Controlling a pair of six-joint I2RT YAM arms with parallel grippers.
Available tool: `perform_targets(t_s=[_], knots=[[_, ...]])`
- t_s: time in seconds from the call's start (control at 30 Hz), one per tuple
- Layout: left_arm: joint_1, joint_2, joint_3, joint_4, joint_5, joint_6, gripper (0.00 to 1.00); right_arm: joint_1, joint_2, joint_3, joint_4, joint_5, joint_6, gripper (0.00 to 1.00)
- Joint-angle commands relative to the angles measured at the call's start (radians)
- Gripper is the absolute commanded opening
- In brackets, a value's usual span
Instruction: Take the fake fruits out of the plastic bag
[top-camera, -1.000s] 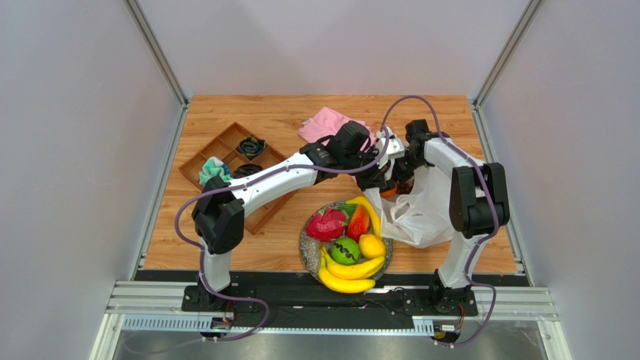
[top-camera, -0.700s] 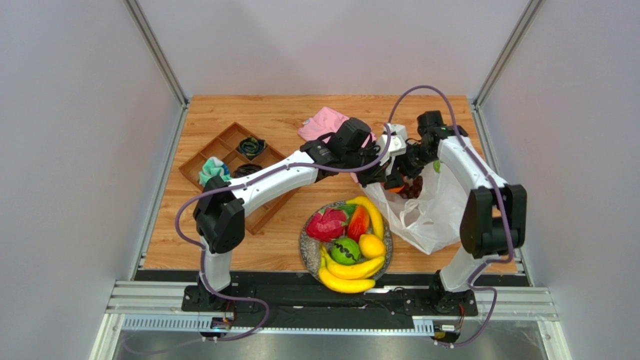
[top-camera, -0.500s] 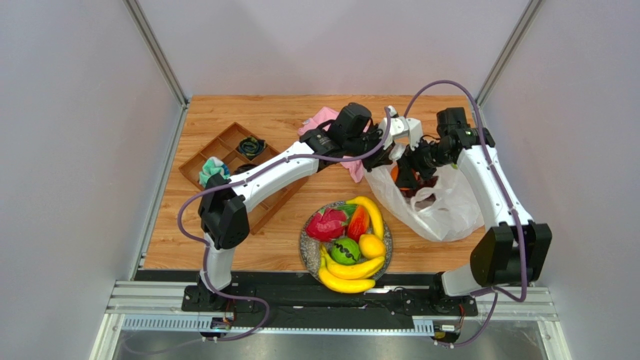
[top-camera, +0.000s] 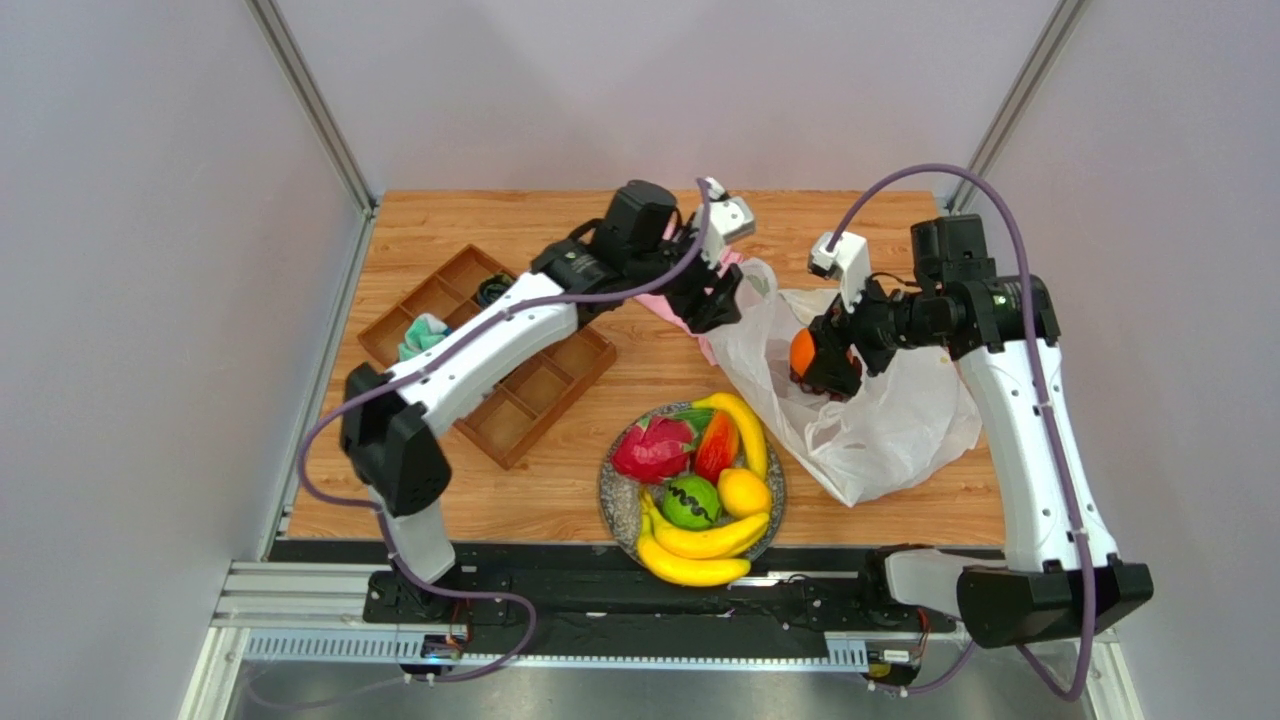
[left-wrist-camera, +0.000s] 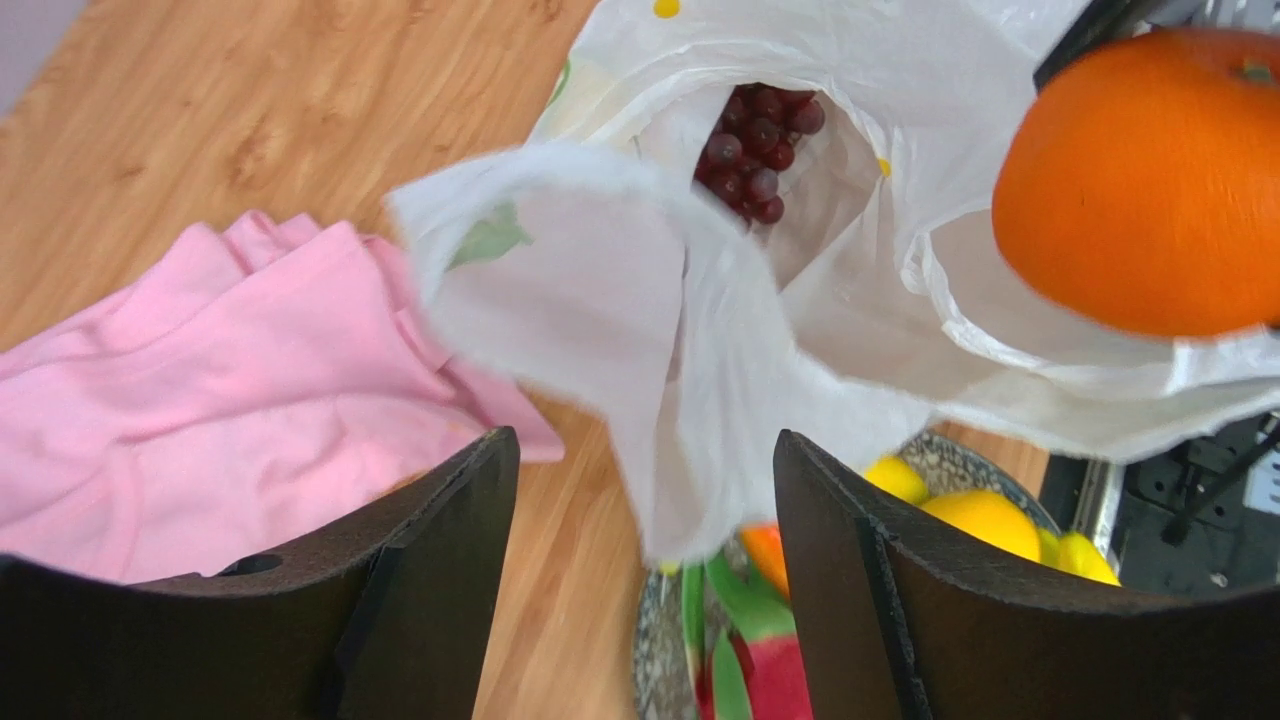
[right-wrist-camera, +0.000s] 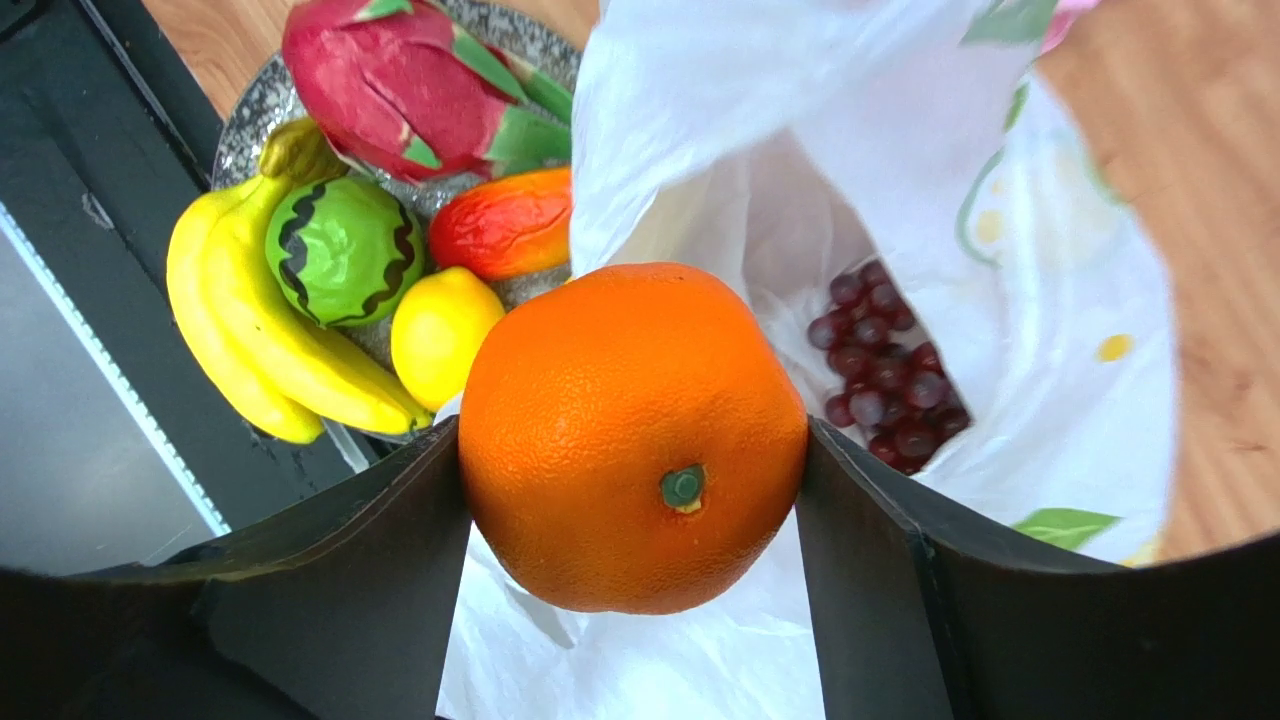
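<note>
Next, I set the orange down with my right gripper on the plate's edge (top-camera: 625, 509) (right-wrist-camera: 265, 126) between the banana stems and the dragon fruit.
The orange (right-wrist-camera: 631, 435) is clamped between my right gripper's (right-wrist-camera: 634, 450) fingers and hangs over the open mouth of the plastic bag (right-wrist-camera: 1037, 225). In the top view that gripper (top-camera: 819, 360) is above the bag (top-camera: 879, 420). Dark purple grapes (right-wrist-camera: 879, 368) lie inside the bag. My left gripper (left-wrist-camera: 646, 465) stands open, and a loose flap of the bag (left-wrist-camera: 661, 330) hangs between its fingers without being pinched. The grapes (left-wrist-camera: 759, 143) show beyond that flap. The plate (top-camera: 613, 477) holds the dragon fruit (top-camera: 654, 447), green fruit (top-camera: 690, 501), lemon (top-camera: 742, 492), bananas (top-camera: 694, 558) and red-orange piece (top-camera: 717, 444).
A pink cloth (top-camera: 657, 245) lies at the back under my left wrist. A brown compartment tray (top-camera: 519, 398) with small items sits at the left. Metal frame posts and grey walls stand round the wooden table (top-camera: 451, 495).
My left gripper has opened, let go of the bag's edge and drawn back to the left. My right arm has lifted the orange up out of the bag and swung right.
</note>
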Motion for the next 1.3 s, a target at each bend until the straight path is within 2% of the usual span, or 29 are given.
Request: perform_targets(t_s=[0.0, 0.1, 0.13, 0.2, 0.23, 0.3, 0.33, 0.43, 0.5, 0.6, 0.73, 0.87, 1.03, 1.27], knots=[[0.044, -0.305, -0.09, -0.023, -0.002, 0.008, 0.72, 0.052, -0.077, 0.118, -0.102, 0.049, 0.046, 0.59], [0.067, -0.456, -0.196, -0.055, -0.009, 0.066, 0.73, 0.236, -0.073, 0.205, -0.115, 0.126, 0.124, 0.6], [0.077, -0.495, -0.228, -0.063, -0.012, 0.08, 0.73, 0.358, -0.068, 0.204, -0.115, 0.174, 0.139, 0.6], [0.093, -0.605, -0.318, -0.071, -0.011, 0.089, 0.73, 0.483, -0.047, 0.173, -0.089, 0.228, 0.153, 0.6], [0.122, -0.639, -0.349, -0.069, 0.0, 0.081, 0.73, 0.608, -0.039, 0.161, -0.077, 0.256, 0.144, 0.59], [0.172, -0.734, -0.433, -0.062, 0.015, 0.035, 0.73, 0.724, 0.004, 0.101, -0.036, 0.343, 0.114, 0.59], [0.236, -0.762, -0.456, -0.059, 0.032, 0.009, 0.73, 0.823, 0.022, 0.08, -0.023, 0.369, 0.065, 0.58], [0.348, -0.863, -0.51, -0.065, 0.05, -0.071, 0.71, 0.957, 0.123, 0.052, 0.038, 0.403, -0.007, 0.57], [0.353, -0.94, -0.52, -0.092, 0.053, 0.012, 0.71, 1.006, 0.223, 0.064, 0.098, 0.436, -0.047, 0.56], [0.419, -0.991, -0.504, -0.111, 0.092, 0.002, 0.71, 1.069, 0.341, 0.127, 0.116, 0.449, -0.123, 0.55], [0.494, -1.051, -0.538, -0.1, 0.096, 0.001, 0.71, 1.151, 0.562, 0.285, 0.026, 0.501, -0.242, 0.55], [0.548, -1.114, -0.585, -0.082, 0.122, -0.031, 0.71, 1.208, 0.685, 0.365, -0.054, 0.551, -0.308, 0.55], [0.59, -1.186, -0.636, -0.072, 0.15, -0.049, 0.71, 1.241, 0.799, 0.409, -0.117, 0.624, -0.373, 0.55], [0.663, -1.242, -0.668, -0.046, 0.196, -0.126, 0.71, 1.257, 0.891, 0.343, -0.144, 0.807, -0.443, 0.53]])
